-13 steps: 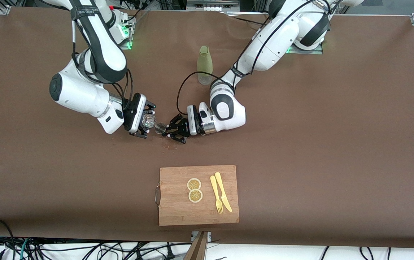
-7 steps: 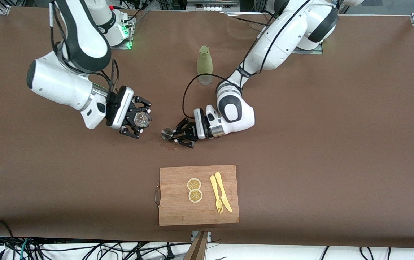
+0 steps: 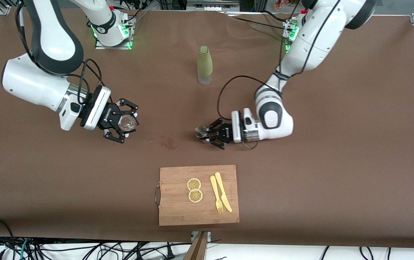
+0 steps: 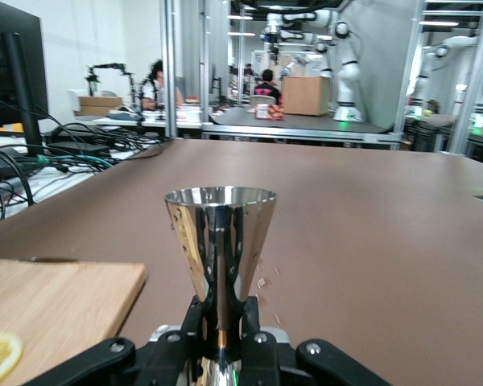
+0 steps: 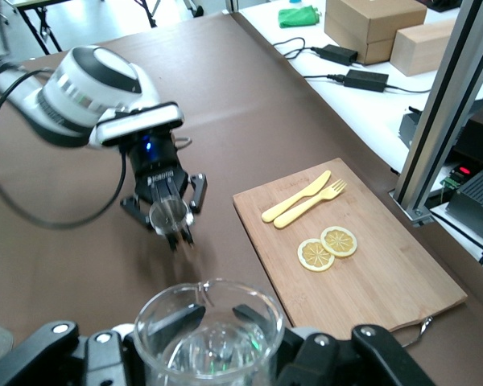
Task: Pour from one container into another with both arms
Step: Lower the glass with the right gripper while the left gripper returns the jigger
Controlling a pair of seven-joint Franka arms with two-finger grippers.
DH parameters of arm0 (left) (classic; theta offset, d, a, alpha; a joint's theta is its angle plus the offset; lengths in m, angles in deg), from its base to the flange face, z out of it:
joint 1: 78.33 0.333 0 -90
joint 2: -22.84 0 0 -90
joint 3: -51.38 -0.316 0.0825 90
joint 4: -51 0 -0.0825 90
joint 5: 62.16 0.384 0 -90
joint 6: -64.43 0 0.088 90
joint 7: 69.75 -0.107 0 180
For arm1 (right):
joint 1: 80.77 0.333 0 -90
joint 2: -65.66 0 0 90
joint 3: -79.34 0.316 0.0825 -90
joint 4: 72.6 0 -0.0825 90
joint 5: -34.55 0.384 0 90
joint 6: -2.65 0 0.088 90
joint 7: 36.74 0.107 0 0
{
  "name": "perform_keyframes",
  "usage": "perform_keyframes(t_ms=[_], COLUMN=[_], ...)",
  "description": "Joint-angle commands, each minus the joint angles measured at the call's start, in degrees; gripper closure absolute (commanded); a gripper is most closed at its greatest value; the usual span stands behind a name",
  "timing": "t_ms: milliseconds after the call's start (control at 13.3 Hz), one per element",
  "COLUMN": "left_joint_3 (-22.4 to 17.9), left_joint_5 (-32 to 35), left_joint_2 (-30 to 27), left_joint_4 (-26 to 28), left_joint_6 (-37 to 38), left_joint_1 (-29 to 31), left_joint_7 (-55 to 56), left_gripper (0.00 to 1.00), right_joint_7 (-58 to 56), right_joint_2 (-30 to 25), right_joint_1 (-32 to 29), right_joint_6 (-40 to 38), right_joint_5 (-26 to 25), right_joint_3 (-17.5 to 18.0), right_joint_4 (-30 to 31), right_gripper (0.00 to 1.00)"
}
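Next, my left gripper sets the metal jigger down on bare table [image 3: 318, 119] behind that gripper's white wrist, in a spot away from the wet stain. The jigger is now upright beside that stain.
My right gripper [image 3: 123, 124] is shut on a clear glass beaker [image 3: 127, 122] with a small spout, held upright over the brown table toward the right arm's end. In the right wrist view the beaker [image 5: 209, 330] sits between the black fingers [image 5: 181, 318] and holds some clear liquid. My left gripper [image 3: 208, 133] is shut on a shiny metal jigger [image 3: 201, 132], over the table beside a wet stain [image 3: 169, 143]. The left wrist view has the jigger [image 4: 220, 233] standing upright, its narrow waist clamped between the fingers [image 4: 195, 318]. The right wrist view also takes in the left gripper [image 5: 171, 219] with the jigger.
A green bottle [image 3: 204, 65] stands mid-table near the arms' bases. A wooden cutting board [image 3: 178, 211] lies close to the front camera, carrying two lemon slices [image 3: 194, 190] and a yellow fork and knife [image 3: 220, 196]. Small drops of liquid lie around the stain.
The two grippers have drawn apart from where beaker and jigger met. The right one carried the beaker toward the right arm's end, the left one carried the jigger toward the left arm's end.
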Motion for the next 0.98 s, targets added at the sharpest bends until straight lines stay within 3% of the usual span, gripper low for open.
perform_keyframes(t_ms=[0,225,376,752,902], left_joint_3=[-2.03,-11.68,-16.97,-18.57,-21.28], left_joint_5=[9.64,20.11,25.91,36.11,38.41], left_joint_2=[-6.32,-6.50,-6.42,-4.57,-3.69], left_joint_4=[8.70,9.32,8.89,9.24,8.97], left_joint_6=[9.17,22.97,27.38,37.93,40.58], left_joint_1=[7.16,11.21,14.45,25.00,26.43], left_joint_7=[-1.28,-4.51,-8.46,-16.29,-19.54], left_gripper=[1.00,1.00,1.00,1.00,1.00], right_joint_7=[-5.20,-11.97,-16.62,-28.40,-34.54], right_joint_2=[3.02,7.24,9.17,15.23,16.99], right_joint_1=[-4.76,-8.02,-9.95,-15.31,-16.63], right_joint_6=[-3.88,-8.36,-10.03,-19.34,-22.42], right_joint_5=[4.12,8.70,11.69,12.49,12.05], right_joint_3=[3.00,3.00,3.00,2.56,1.69], right_joint_4=[-3.29,-6.11,-6.20,-7.26,-7.17], right_gripper=[0.77,0.77,0.77,0.76,0.77])
